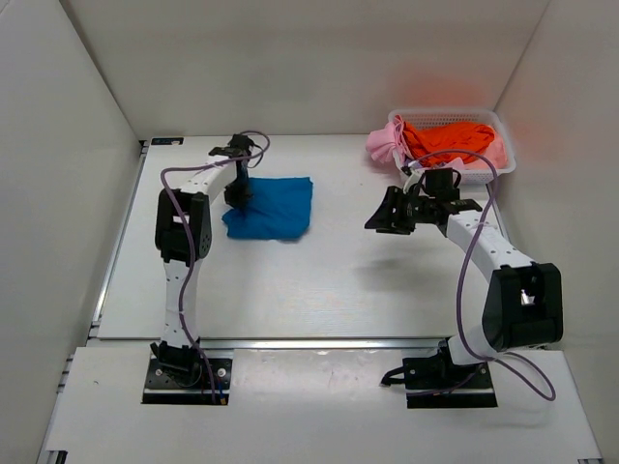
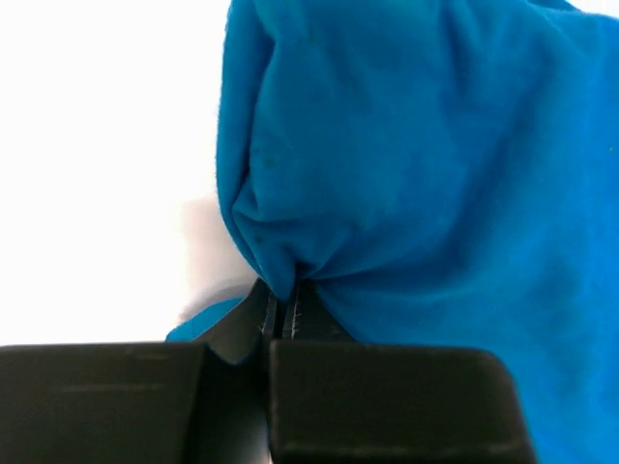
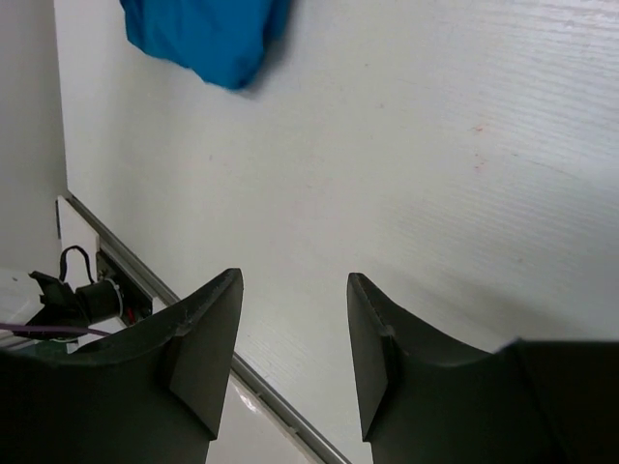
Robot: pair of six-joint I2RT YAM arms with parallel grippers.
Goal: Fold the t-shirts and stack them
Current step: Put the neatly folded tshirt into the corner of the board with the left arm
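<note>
The robot's left gripper needs to release the blue t-shirt in the back table corner (image 1: 178,157) across from the white mesh basket.
A bright blue t-shirt (image 1: 274,207) lies folded on the table, left of centre. My left gripper (image 1: 238,200) stands over its left edge and is shut on a pinch of the blue cloth (image 2: 406,164), which bunches into the closed jaws (image 2: 280,302). My right gripper (image 1: 387,215) hovers over bare table to the right, open with nothing between its fingers (image 3: 295,290); the blue t-shirt (image 3: 208,34) shows far off in its view. An orange t-shirt (image 1: 447,138) and a pink t-shirt (image 1: 382,143) lie heaped in the basket.
A white mesh basket (image 1: 505,157) stands at the back right corner against the wall. White walls enclose the table on three sides. A metal rail (image 1: 290,342) runs along the table's near edge, just ahead of the arm bases.
</note>
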